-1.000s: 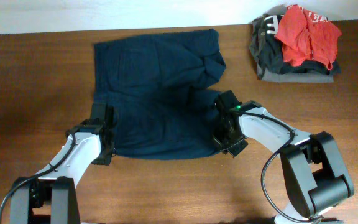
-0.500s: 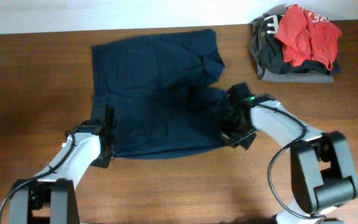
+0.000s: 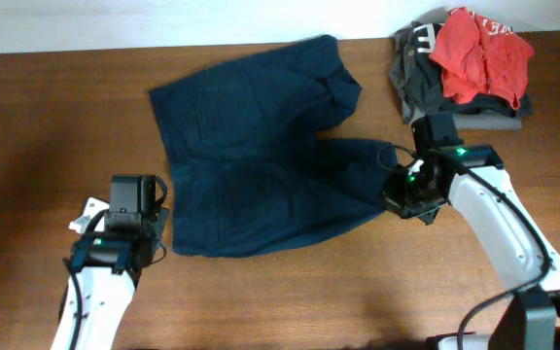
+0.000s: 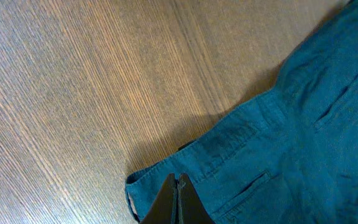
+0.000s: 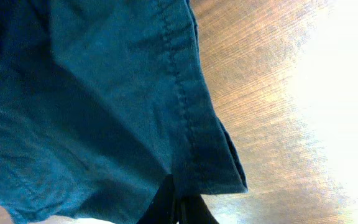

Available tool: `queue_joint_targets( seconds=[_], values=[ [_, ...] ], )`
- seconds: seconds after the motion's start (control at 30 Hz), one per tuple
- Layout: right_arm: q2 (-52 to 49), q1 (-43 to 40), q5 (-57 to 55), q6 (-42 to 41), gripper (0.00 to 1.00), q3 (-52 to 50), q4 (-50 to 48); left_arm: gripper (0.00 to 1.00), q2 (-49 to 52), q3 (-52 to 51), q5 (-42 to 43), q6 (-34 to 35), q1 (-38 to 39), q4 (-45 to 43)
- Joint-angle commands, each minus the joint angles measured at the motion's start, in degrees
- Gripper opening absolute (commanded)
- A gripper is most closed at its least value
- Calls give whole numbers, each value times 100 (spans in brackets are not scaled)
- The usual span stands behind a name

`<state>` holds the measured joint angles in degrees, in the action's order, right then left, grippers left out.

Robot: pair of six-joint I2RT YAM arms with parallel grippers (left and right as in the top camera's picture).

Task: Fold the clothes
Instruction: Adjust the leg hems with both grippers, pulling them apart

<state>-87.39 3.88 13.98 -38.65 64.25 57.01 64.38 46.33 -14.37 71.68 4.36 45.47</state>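
Next, my left gripper opens and pinches that corner (image 3: pixel 180 247) of the navy shorts' near waistband, which lies loose below its shut, empty fingers, before it starts folding.
The navy shorts (image 3: pixel 251 165) lie spread on the wooden table, waistband to the left and legs to the right. My left gripper (image 3: pixel 160 233) is shut and empty above the near waistband corner; in the left wrist view its closed fingers (image 4: pixel 180 182) are above the cloth (image 4: pixel 278 143). My right gripper (image 3: pixel 395 192) is shut on the hem of the near leg and holds it slightly off the table. The right wrist view shows the hem hanging (image 5: pixel 92 93) from the fingertips (image 5: pixel 174 199).
A red garment (image 3: pixel 479 53) lies on folded dark grey and black garments (image 3: pixel 426 92) at the back right corner. Bare wooden table (image 3: pixel 47 126) surrounds the shorts on the left and front.
My right gripper has pulled the near leg hem to the right, stretching the shorts. My left gripper has risen almost straight up, away from the waistband corner. The shorts have turned slightly.
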Motion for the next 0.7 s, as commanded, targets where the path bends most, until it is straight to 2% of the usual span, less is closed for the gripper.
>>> queue_joint_targets(
  seconds=[0.0, 0.03, 0.07, 0.1, 0.2, 0.23, 0.27, 0.3, 0.33, 0.37, 0.57, 0.67],
  values=[
    [50, -13, -109, 96, 4, 85, -44, 28, 31, -44, 352, -109, -13, 48],
    [35, -13, -109, 96, 4, 85, -42, 47, 114, -44, 614, -109, -13, 48],
    [22, -13, -109, 98, 4, 85, -44, 56, 173, -44, 817, -107, -13, 48],
    [11, -13, -109, 96, 4, 83, -44, 59, 271, -44, 1102, -103, -13, 46],
    [-9, -11, -111, 98, 4, 81, -39, 57, 695, -44, 1961, -109, -13, -87],
    [-9, -11, -111, 98, 4, 81, -42, 52, 831, -44, 2090, -138, -11, -111],
    [-9, -11, -111, 98, 4, 81, -42, 38, 992, -44, 2212, -367, -4, -203],
    [-9, -11, -111, 98, 4, 81, -42, 31, 1139, -44, 2315, -719, 0, -348],
    [-9, -11, -111, 98, 4, 81, -42, 31, 1357, -44, 2483, -1110, 2, -514],
    [-9, -11, -111, 98, 4, 81, -39, 31, 1510, -44, 2546, -1132, 2, -546],
    [-9, -11, -111, 96, 4, 81, 0, 29, 2494, -44, 2830, -177, 2, -599],
    [-9, -11, -111, 98, 4, 81, 22, 29, 2712, -44, 2822, -181, 2, -597]
  ],
)
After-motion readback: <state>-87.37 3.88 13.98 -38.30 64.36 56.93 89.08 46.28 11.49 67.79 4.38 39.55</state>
